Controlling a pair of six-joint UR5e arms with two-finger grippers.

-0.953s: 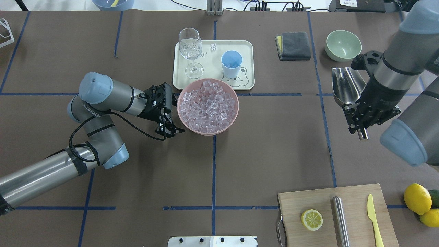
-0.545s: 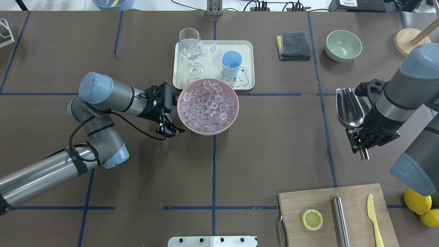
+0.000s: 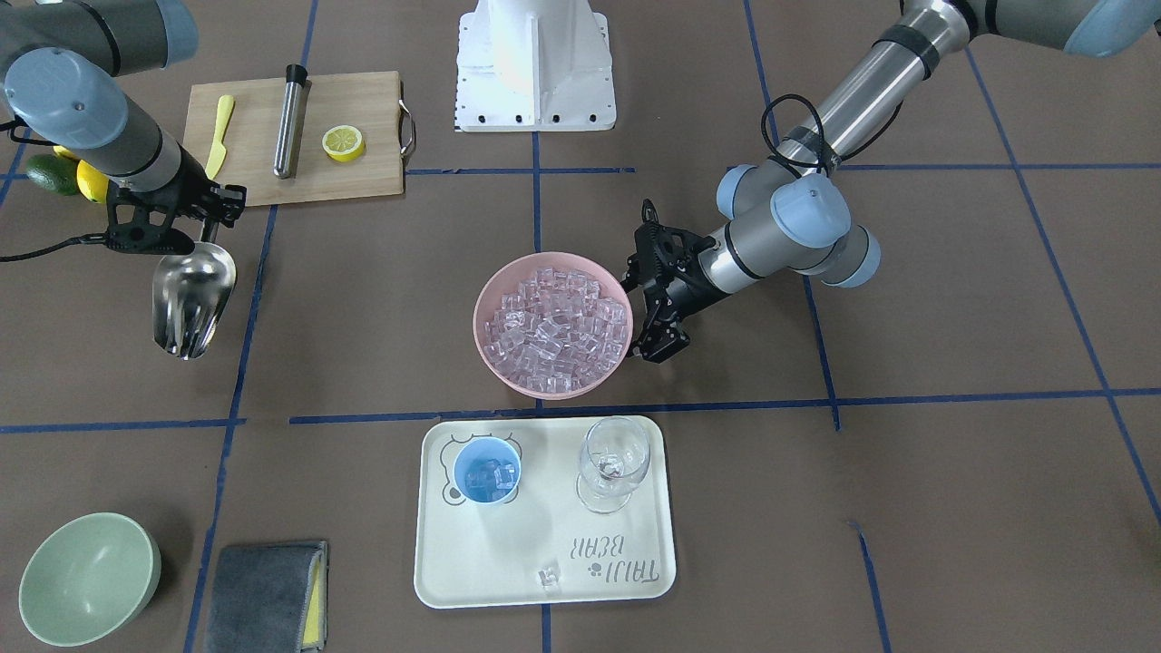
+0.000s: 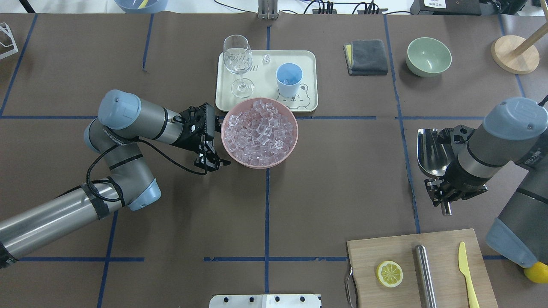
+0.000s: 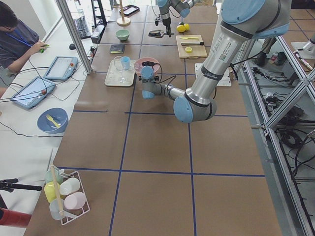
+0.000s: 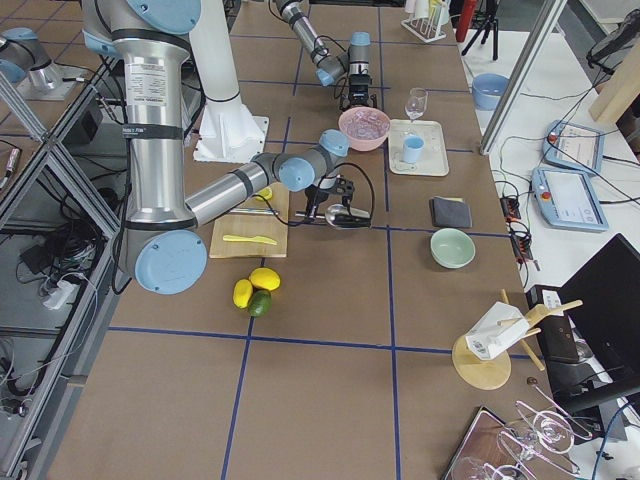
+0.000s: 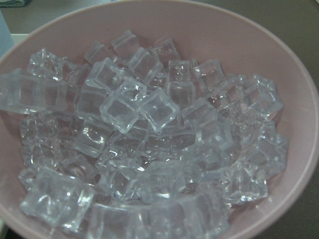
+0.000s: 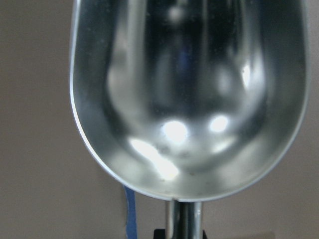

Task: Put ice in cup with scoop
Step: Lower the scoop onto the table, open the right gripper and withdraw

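Note:
I will let go of the steel scoop with my right gripper on bare table (image 3: 217, 287) by the blue line near the cutting board.
The steel scoop (image 4: 432, 149) is empty, as the right wrist view (image 8: 189, 99) shows. My right gripper (image 4: 445, 194) is shut on its handle and holds it over the table's right side; the scoop also shows in the front view (image 3: 190, 295). The ice (image 4: 259, 132) fills a pink bowl (image 4: 229, 147) at mid-table and fills the left wrist view (image 7: 149, 139). The light-blue cup (image 4: 289, 79) stands on a cream tray (image 4: 308, 60) behind the bowl, with a few cubes in it (image 3: 490, 473). My left gripper (image 4: 212, 163) is wide open and empty, just beside the bowl's left rim.
A wine glass (image 4: 236, 64) stands on the tray, with one loose cube (image 4: 266, 58) beside it. A grey cloth (image 4: 366, 57), a green bowl (image 4: 428, 56) and a wooden stand (image 4: 513, 53) are at the back right. A cutting board (image 4: 421, 269) with a lemon half, a steel cylinder and a knife is at the front right.
My right arm has carried the scoop towards the robot's side of the table, away from the green bowl. The left arm and the bowl have not moved.

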